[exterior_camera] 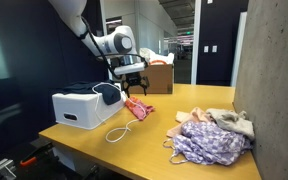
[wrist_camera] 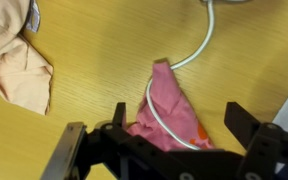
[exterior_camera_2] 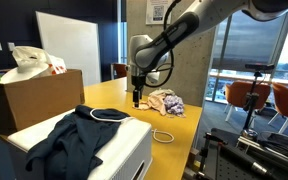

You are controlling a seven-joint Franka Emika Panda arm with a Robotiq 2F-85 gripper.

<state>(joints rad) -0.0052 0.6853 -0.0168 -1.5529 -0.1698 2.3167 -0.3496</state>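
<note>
The white cord's part [exterior_camera: 124, 97] [wrist_camera: 195, 148] between the pink cloth's orange patch and the white bin will be gripped by my gripper.
A crumpled pink cloth [wrist_camera: 170, 92] with an orange patch lies on the wooden table [wrist_camera: 94, 40], and a thin white cord [wrist_camera: 200, 48] loops across it. In the wrist view my gripper [wrist_camera: 176, 114] hangs open just above it, one finger [wrist_camera: 120, 112] on each side and nothing held. In an exterior view the gripper [exterior_camera: 132, 80] hovers over the pink cloth [exterior_camera: 138, 108], next to the white bin [exterior_camera: 82, 110]. The gripper [exterior_camera_2: 136, 98] also shows in an exterior view with its jaws pointing down.
A dark garment [exterior_camera: 106, 92] drapes over the white bin. A pile of mixed clothes [exterior_camera: 212, 136] lies by the concrete wall. A peach cloth [wrist_camera: 19, 65] sits near the pink one. A cardboard box [exterior_camera: 157, 76] stands behind. The cord's loop [exterior_camera: 118, 132] lies in front of the bin.
</note>
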